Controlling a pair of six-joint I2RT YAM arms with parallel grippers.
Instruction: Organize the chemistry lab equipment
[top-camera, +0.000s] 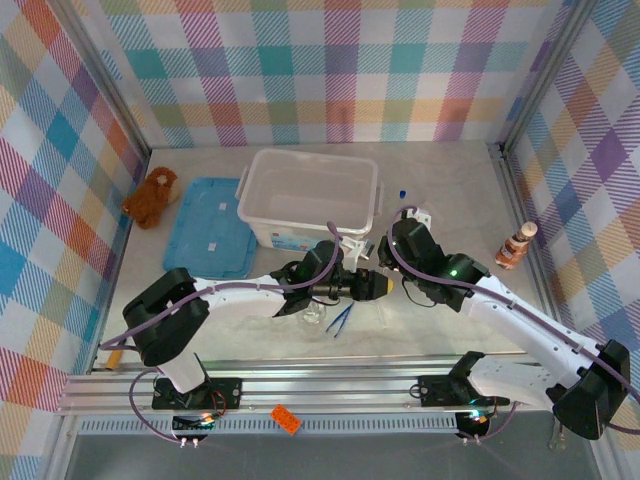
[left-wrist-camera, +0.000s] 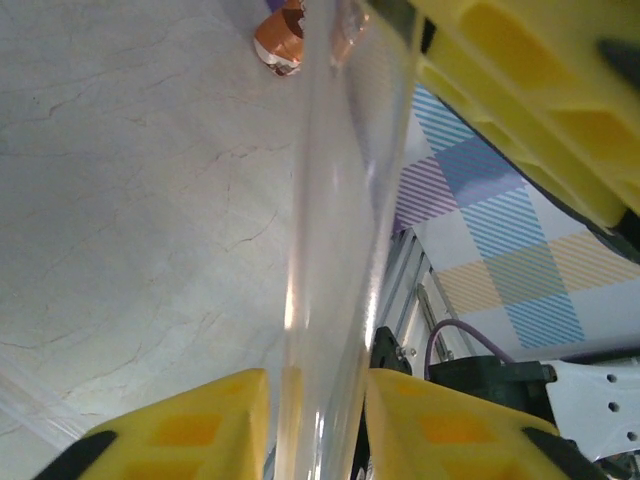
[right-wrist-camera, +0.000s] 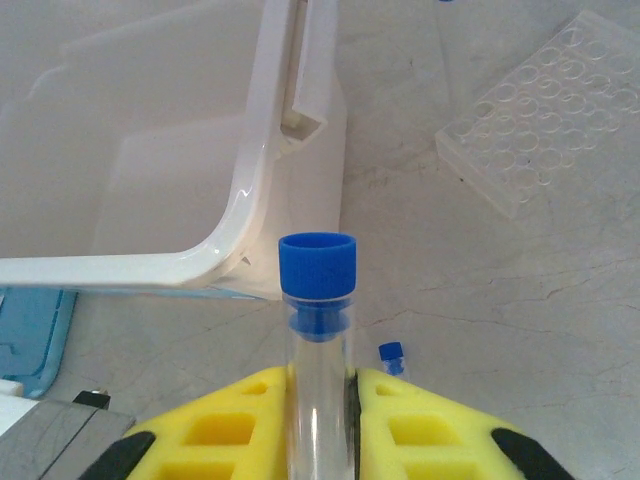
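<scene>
The tube lies crosswise to my right gripper's fingers, so I need to hold it with my left gripper while my right gripper takes it in line with its fingers near the blue cap (right-wrist-camera: 320, 318).
A clear test tube (right-wrist-camera: 318, 330) with a blue cap (right-wrist-camera: 318, 262) stands upright between the yellow pads of my right gripper (right-wrist-camera: 320, 385), which is shut on it. My left gripper (left-wrist-camera: 315, 400) has its yellow pads against both sides of the same tube (left-wrist-camera: 330, 250), below the right gripper's fingers (left-wrist-camera: 530, 90). Both grippers meet above the table's middle, in front of the white bin (top-camera: 310, 195), with the left gripper (top-camera: 377, 285) coming in from the left. Blue tweezers (top-camera: 340, 318) and a clear glass flask (top-camera: 312, 318) lie under the left arm. A second small capped tube (right-wrist-camera: 390, 356) lies on the table.
A blue lid (top-camera: 210, 232) lies left of the bin, with a brown plush toy (top-camera: 150, 197) beyond it. A brown striped bottle figure (top-camera: 515, 245) stands at the right wall. A clear well plate (right-wrist-camera: 545, 110) rests right of the bin. A loose blue cap (top-camera: 401, 190) lies behind.
</scene>
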